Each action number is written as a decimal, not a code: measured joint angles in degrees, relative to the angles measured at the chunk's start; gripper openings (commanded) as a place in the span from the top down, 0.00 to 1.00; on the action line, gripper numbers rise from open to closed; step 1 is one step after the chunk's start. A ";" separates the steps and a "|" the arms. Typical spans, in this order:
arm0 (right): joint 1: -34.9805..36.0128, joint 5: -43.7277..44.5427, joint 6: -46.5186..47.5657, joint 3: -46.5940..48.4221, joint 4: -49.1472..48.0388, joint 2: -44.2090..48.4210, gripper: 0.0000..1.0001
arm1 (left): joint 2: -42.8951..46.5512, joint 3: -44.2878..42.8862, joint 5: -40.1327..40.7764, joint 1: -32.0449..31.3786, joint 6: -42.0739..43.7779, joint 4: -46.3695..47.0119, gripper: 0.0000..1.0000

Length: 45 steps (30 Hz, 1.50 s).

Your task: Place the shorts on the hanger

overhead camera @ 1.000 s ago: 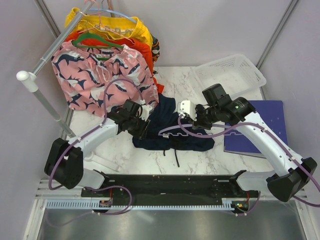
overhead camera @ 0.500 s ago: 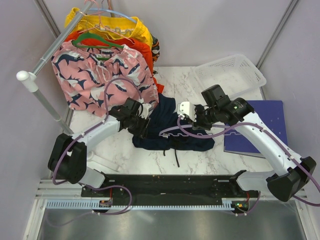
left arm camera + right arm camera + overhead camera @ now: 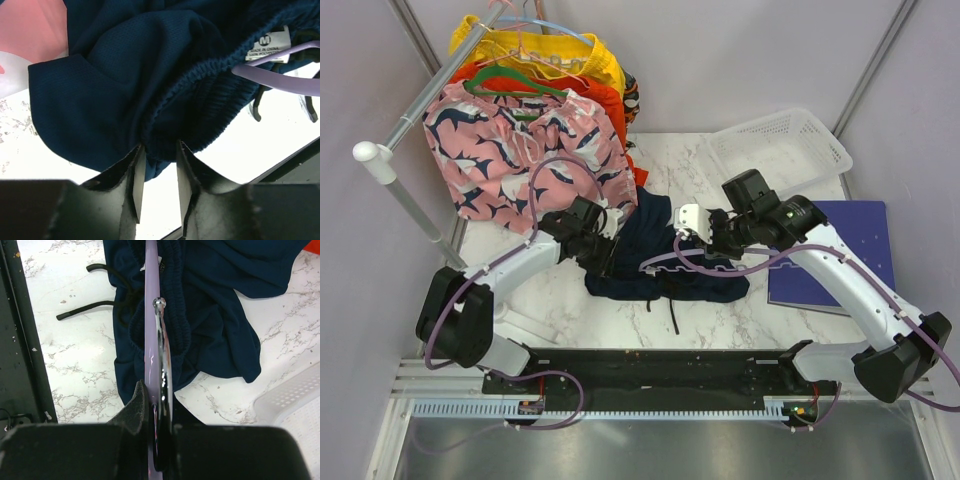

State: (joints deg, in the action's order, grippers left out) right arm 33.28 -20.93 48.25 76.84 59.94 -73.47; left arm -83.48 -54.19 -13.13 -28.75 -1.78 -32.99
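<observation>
The fingers of my left gripper are apart around the end of the waistband, so they should pinch the waistband's upper edge (image 3: 148, 127) and hold it while the hanger's tip slides inside.
The dark navy shorts (image 3: 665, 270) lie crumpled on the marble table between my arms, with the drawstring (image 3: 673, 312) trailing toward me. My left gripper (image 3: 607, 256) is at their left edge. In the left wrist view the gripper's fingers are apart around the end of the elastic waistband (image 3: 200, 75), and the white label (image 3: 267, 44) shows beyond. My right gripper (image 3: 708, 242) is shut on the pale hanger (image 3: 151, 315) by its metal hook (image 3: 162, 345). It holds the hanger's arm over the waistband opening. The hanger also shows in the left wrist view (image 3: 285, 82).
A clothes rail (image 3: 410, 205) at the back left carries pink shark-print shorts (image 3: 520, 150), orange and yellow shorts. A white basket (image 3: 780, 150) stands at the back right. A blue mat (image 3: 850, 250) lies under the right arm.
My left arm has shifted slightly right with its gripper open at the waistband. My right gripper and the hanger have edged slightly left.
</observation>
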 measured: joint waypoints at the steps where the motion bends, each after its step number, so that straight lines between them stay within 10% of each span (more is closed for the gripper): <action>1: 0.00 0.07 0.00 0.00 0.00 0.00 1.00 | -0.44 -0.04 -0.07 0.00 -0.11 0.07 0.68; 9: 0.00 2.05 0.39 -1.22 -0.42 0.00 1.00 | -1.44 -0.26 0.39 0.68 -0.55 0.35 0.27; 14: 0.00 2.82 0.83 -2.16 -0.44 0.00 1.00 | -1.25 1.18 -8.20 5.66 -0.59 1.38 0.22; 26: 0.00 2.34 0.83 -2.12 -0.59 0.00 1.00 | 4.31 3.21 -10.82 4.15 -2.27 4.15 0.57; 37: 0.00 -0.48 1.16 0.87 -0.87 -2.73 1.00 | -0.04 0.79 -3.67 1.22 -2.29 1.79 0.55; 45: 0.68 -2.23 1.68 2.75 -0.87 -5.77 1.00 | -0.79 -0.42 -2.05 0.81 -2.03 1.11 0.98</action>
State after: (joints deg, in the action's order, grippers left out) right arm 33.95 -23.16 49.93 79.59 59.07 -79.24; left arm -84.27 -54.61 -15.18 -27.94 -3.81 -31.88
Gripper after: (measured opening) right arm 0.074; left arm 0.091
